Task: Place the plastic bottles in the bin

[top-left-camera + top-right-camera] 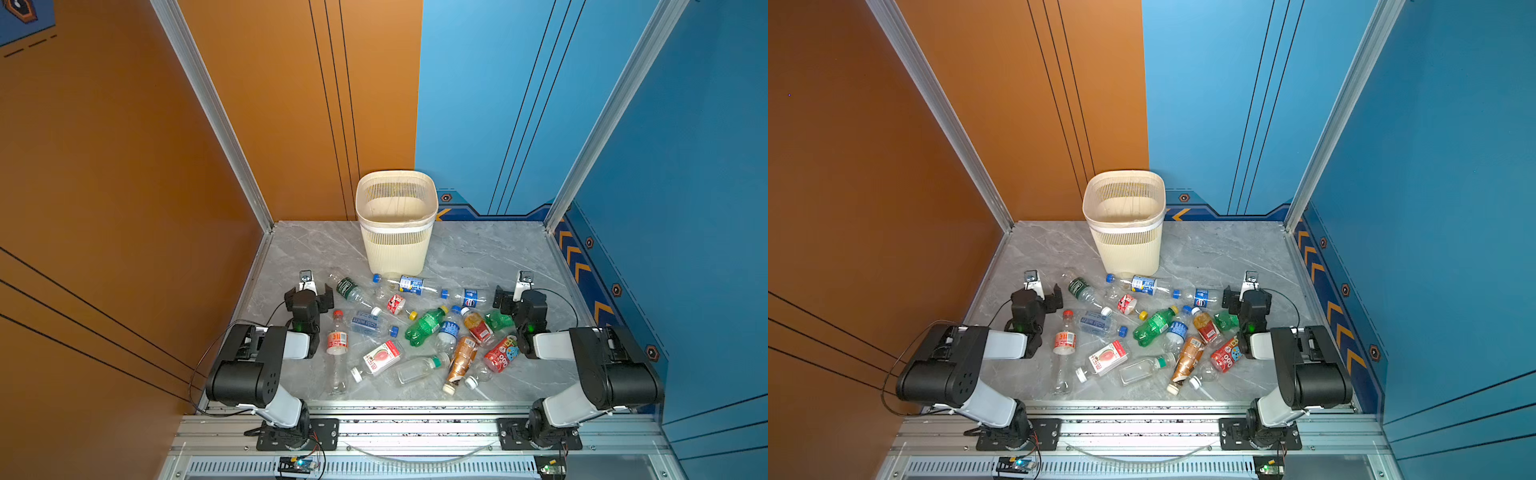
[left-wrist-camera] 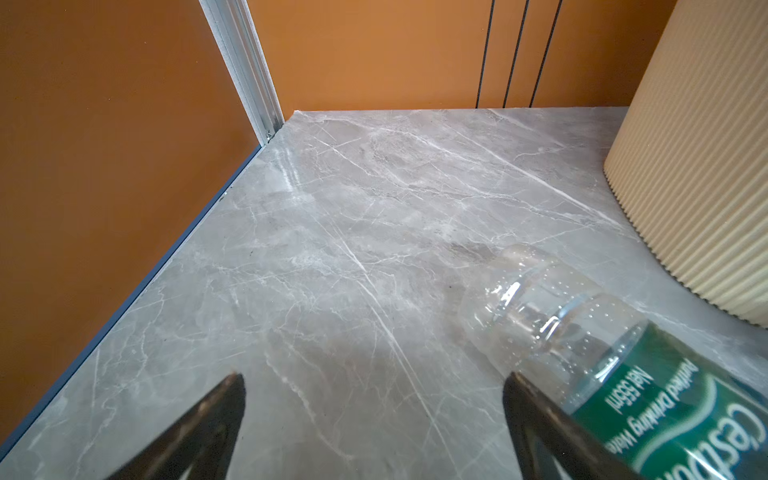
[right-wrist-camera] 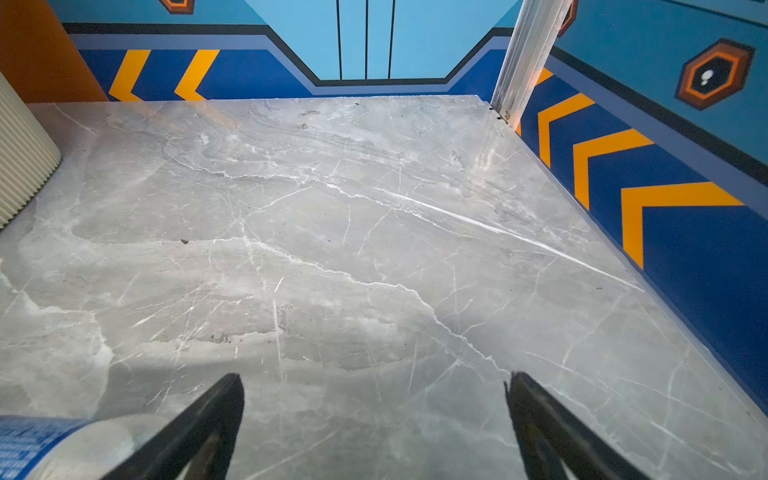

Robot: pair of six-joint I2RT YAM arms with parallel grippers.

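Observation:
The red-capped bottle's clear body (image 1: 336, 363), just below its red label, is my left gripper's next grip.
Several plastic bottles (image 1: 426, 326) lie scattered on the grey marble table in both top views, between my two arms. The cream slatted bin (image 1: 397, 245) (image 1: 1127, 245) stands upright behind them and looks empty inside. My left gripper (image 1: 309, 296) (image 2: 374, 382) is open over bare table. A clear bottle with a green label (image 2: 623, 365) (image 1: 351, 289) lies just beside one of its fingers. My right gripper (image 1: 513, 299) (image 3: 374, 382) is also open over bare table, with a blue-labelled bottle (image 3: 37, 444) (image 1: 469, 297) beside it. Nothing lies between either pair of fingers.
Orange wall panels close the left side and blue ones the right, with aluminium posts (image 1: 582, 174) at the back corners. The bin's ribbed wall (image 2: 698, 166) (image 3: 20, 158) shows at the edge of both wrist views. An aluminium rail (image 1: 415, 428) runs along the front.

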